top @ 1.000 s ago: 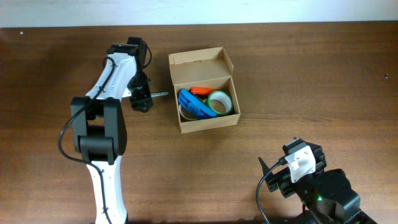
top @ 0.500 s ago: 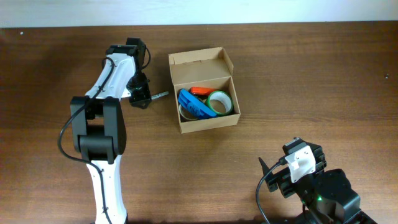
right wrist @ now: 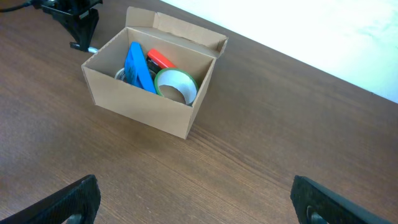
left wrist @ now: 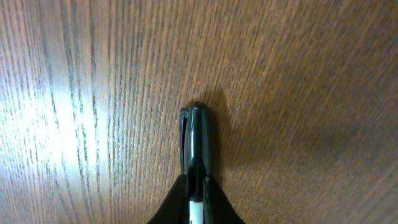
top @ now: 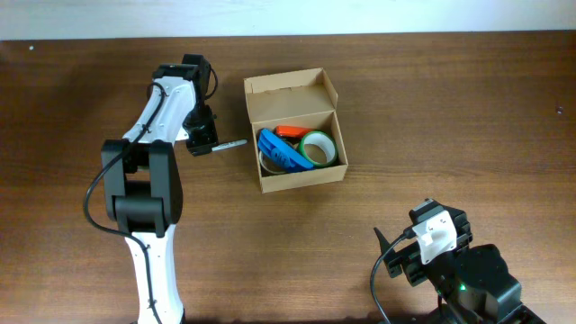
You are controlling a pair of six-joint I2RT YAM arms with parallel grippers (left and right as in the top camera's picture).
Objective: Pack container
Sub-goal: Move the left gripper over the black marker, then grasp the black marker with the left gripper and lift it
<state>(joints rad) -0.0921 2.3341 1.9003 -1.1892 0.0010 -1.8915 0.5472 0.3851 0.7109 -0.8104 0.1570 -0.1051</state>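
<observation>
My left gripper's fingers are closing too high over the black marker, so next I open them, go lower and grip its white body (top: 232, 144) before lifting it to the box.
The container (top: 295, 130) is a tan cardboard box with its lid flap open at the back. It holds a blue packet (top: 279, 151), a green tape roll (top: 317, 147) and an orange item (top: 290, 131). Left of the box, my left gripper (top: 207, 144) is down at the table, shut on a black marker (top: 231, 143) that points toward the box. In the left wrist view the marker (left wrist: 194, 143) sticks out from between the closed fingers (left wrist: 177, 202). My right gripper (right wrist: 196, 199) is open and holds nothing, near the table's front right, looking at the container (right wrist: 149, 106).
The brown wooden table (top: 432, 117) runs to a white wall at the back. The left arm (top: 144, 180) stretches from the front left toward the marker. The right arm's base (top: 468, 279) sits at the front right.
The left gripper's jaws have shut on the marker. The marker's free end has shifted slightly toward the front. The right arm has not moved.
</observation>
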